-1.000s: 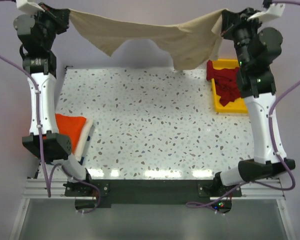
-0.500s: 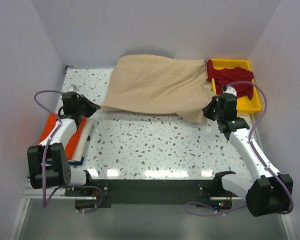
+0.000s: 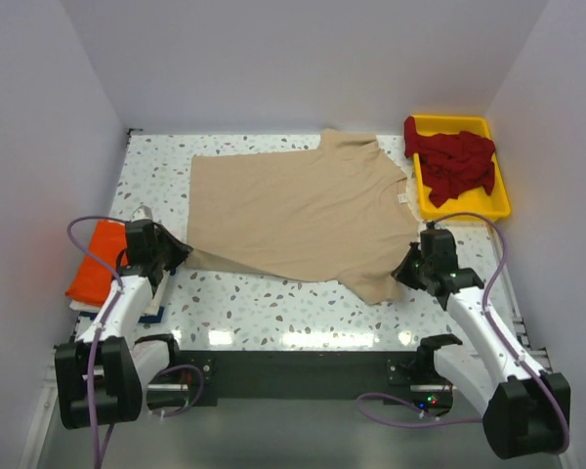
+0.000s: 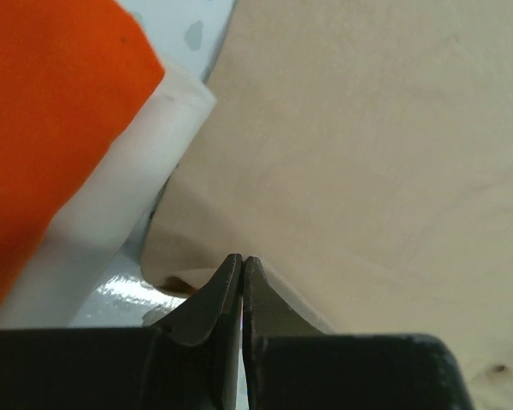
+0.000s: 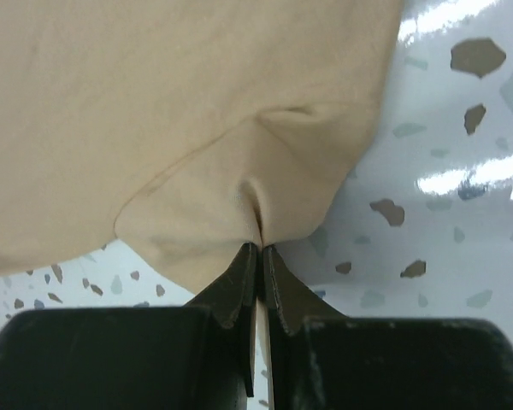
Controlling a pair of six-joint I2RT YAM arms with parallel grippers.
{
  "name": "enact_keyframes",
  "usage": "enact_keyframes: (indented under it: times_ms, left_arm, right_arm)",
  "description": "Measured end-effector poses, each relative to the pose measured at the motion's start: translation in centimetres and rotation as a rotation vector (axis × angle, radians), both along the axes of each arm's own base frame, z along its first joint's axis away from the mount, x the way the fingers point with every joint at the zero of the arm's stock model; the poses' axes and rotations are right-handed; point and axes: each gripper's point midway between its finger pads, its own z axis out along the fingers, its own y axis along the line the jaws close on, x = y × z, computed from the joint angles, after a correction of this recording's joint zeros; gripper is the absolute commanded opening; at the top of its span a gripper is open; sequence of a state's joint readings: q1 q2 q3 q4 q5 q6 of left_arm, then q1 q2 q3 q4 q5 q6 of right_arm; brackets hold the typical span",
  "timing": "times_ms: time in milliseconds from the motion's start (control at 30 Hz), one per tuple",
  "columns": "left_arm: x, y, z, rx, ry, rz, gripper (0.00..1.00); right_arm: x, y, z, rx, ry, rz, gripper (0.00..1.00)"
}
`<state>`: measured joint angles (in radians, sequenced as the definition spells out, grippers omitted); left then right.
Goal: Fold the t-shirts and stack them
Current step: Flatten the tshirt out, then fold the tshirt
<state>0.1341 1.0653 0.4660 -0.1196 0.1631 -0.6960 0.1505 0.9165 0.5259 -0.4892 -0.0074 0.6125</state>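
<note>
I will use my left gripper to let go of the hem corner halfway up the beige t-shirt's side edge (image 3: pixel 193 209) nearest the orange t-shirt.
The beige t-shirt (image 3: pixel 293 210) lies spread flat on the table, neck towards the right. My left gripper (image 3: pixel 179 256) is shut on its near left hem corner, low over the table. In the left wrist view that gripper (image 4: pixel 241 260) pinches the beige cloth (image 4: pixel 368 145). My right gripper (image 3: pixel 403 271) is shut on the near right corner, where the cloth (image 5: pixel 154 102) puckers at the closed gripper (image 5: pixel 261 248). An orange t-shirt (image 3: pixel 98 274) lies folded at the left on a white one (image 4: pixel 128 179). Dark red t-shirts (image 3: pixel 454 164) fill the tray.
The yellow tray (image 3: pixel 469 210) sits at the far right corner, just right of the beige sleeve. The folded stack lies close to my left arm at the table's left edge. Purple walls close in the left, right and back. Speckled tabletop (image 3: pixel 273 303) shows along the near edge.
Both arms came down from holding the beige t-shirt high in the air and drew back towards the near edge. The shirt now lies flat and spread on the table.
</note>
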Motion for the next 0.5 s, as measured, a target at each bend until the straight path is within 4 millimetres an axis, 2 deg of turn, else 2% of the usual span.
enact_keyframes:
  times_ms: [133,267,367,500]
  left_arm:
    - [-1.3,0.6,-0.1,0.033,0.01,0.028,0.0]
    - [-1.5,0.9,0.0,0.048,0.008,0.043,0.0]
    - [-1.5,0.8,-0.8,0.047,0.036,0.039,0.0]
    - [-1.2,0.2,-2.2,0.041,0.102,0.026,0.0]
  right_arm:
    - [-1.8,0.0,0.9,0.03,-0.022,-0.015,0.01]
    - [-2.4,0.0,2.1,0.045,-0.059,-0.026,0.01]
    - [-2.0,0.0,2.3,0.041,-0.036,-0.026,0.0]
    - [0.1,0.4,2.6,0.036,0.004,-0.026,0.0]
